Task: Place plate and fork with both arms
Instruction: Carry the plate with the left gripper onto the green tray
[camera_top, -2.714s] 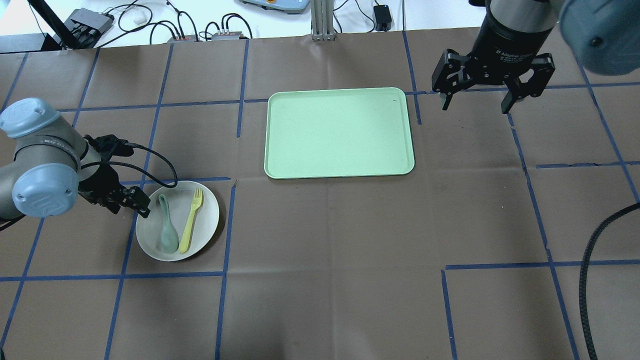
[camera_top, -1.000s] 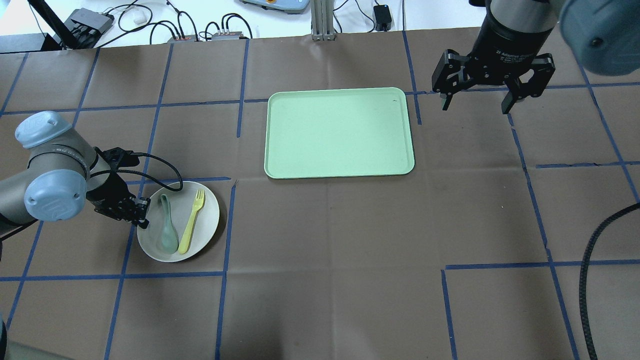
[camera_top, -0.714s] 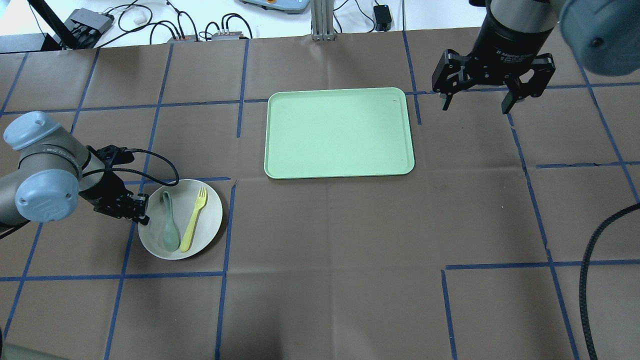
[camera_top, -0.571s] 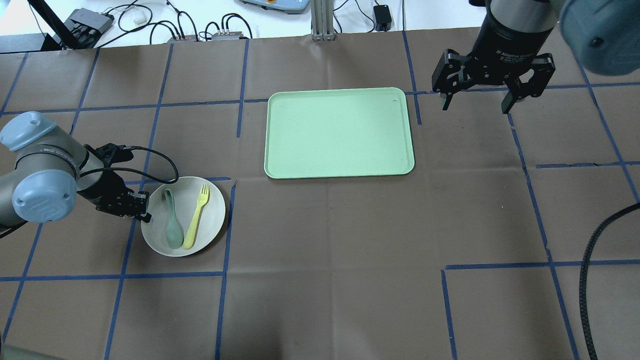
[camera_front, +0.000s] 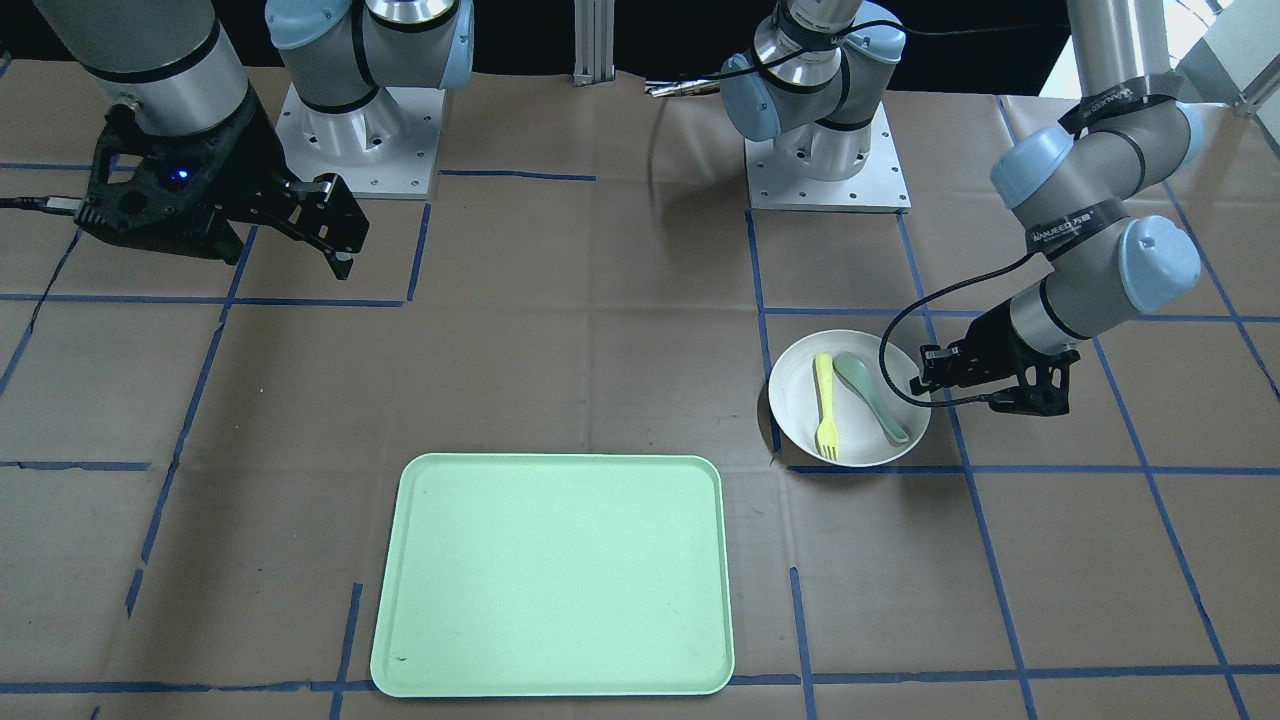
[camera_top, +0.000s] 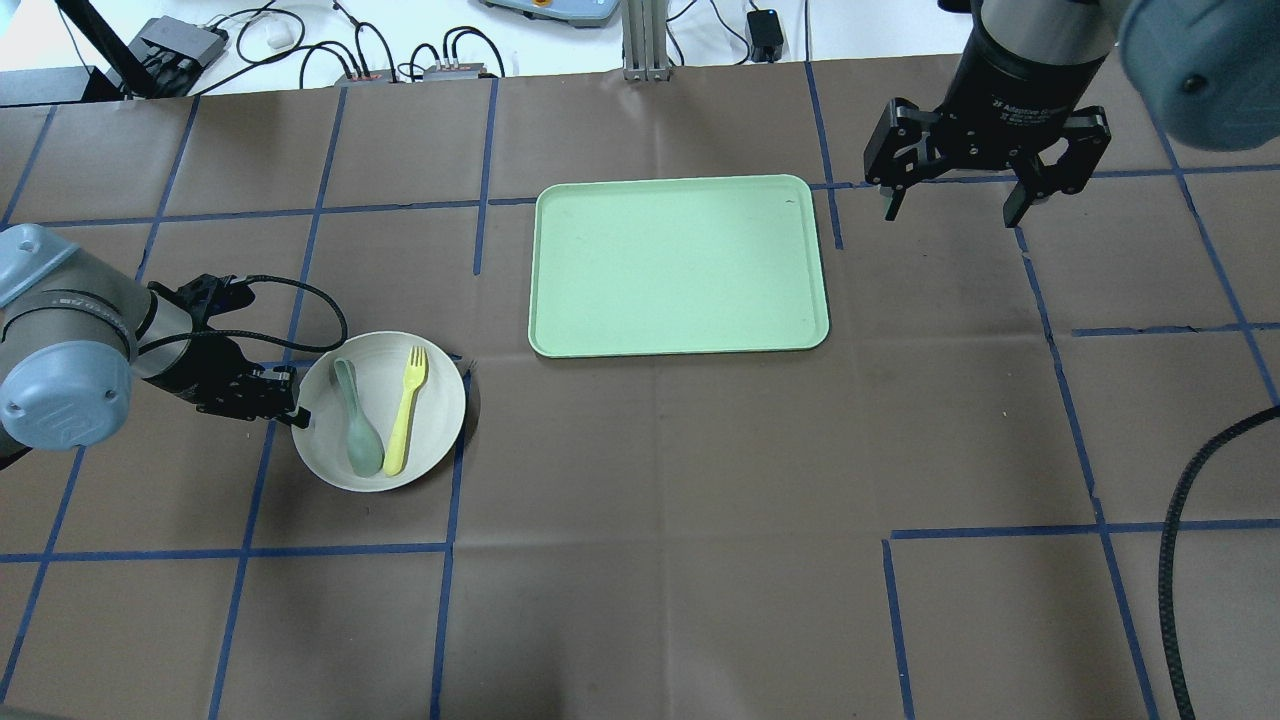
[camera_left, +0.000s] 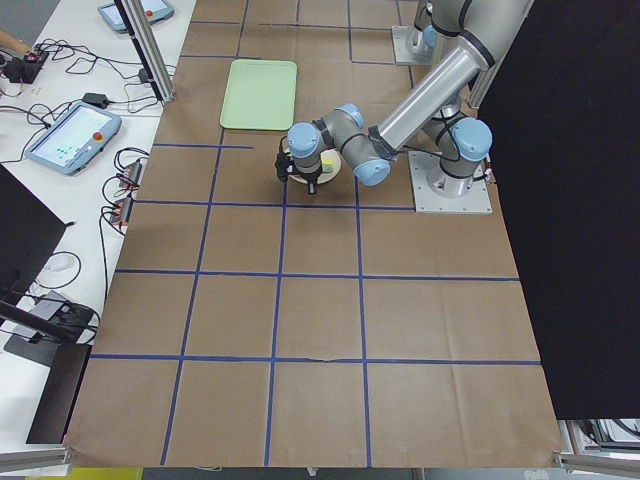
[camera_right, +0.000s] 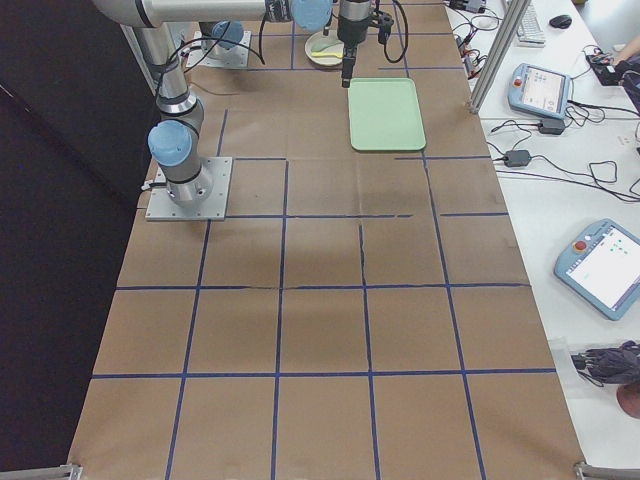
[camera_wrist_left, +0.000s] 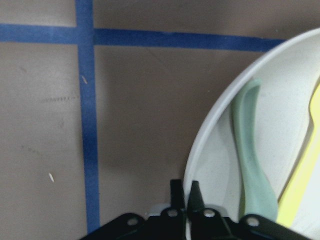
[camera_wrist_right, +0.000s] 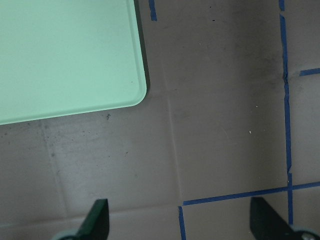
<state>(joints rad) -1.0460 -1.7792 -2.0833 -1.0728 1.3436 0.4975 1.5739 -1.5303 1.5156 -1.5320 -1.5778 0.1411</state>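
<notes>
The robot's left gripper will release the off-white plate, now lifted off the table, near the middle of the light-green tray (camera_front: 564, 589).
The round off-white plate (camera_top: 440, 440) is lifted off the table at the left, carrying the pale-yellow fork (camera_top: 406, 412) and a teal spoon (camera_top: 358, 420). My left gripper (camera_top: 296, 415) is shut on the plate's left rim; the left wrist view shows its fingertips (camera_wrist_left: 175, 192) pinching the rim (camera_wrist_left: 210, 135). In the front-facing view the plate (camera_front: 800, 400), the fork (camera_front: 825, 405) and the left gripper (camera_front: 918, 384) show at the right. My right gripper (camera_top: 952, 205) hangs open and empty above the table, right of the light-green tray (camera_top: 678, 265).
The tray also shows in the front-facing view (camera_front: 555, 575) and its corner in the right wrist view (camera_wrist_right: 65, 55). Cables and boxes (camera_top: 180, 45) lie beyond the table's far edge. A black cable (camera_top: 1185, 520) hangs at the right.
My left gripper has closed on the plate's rim, lifted it, and carried it up and to the right toward the tray, with fork and spoon riding on it. The right arm has not moved.
</notes>
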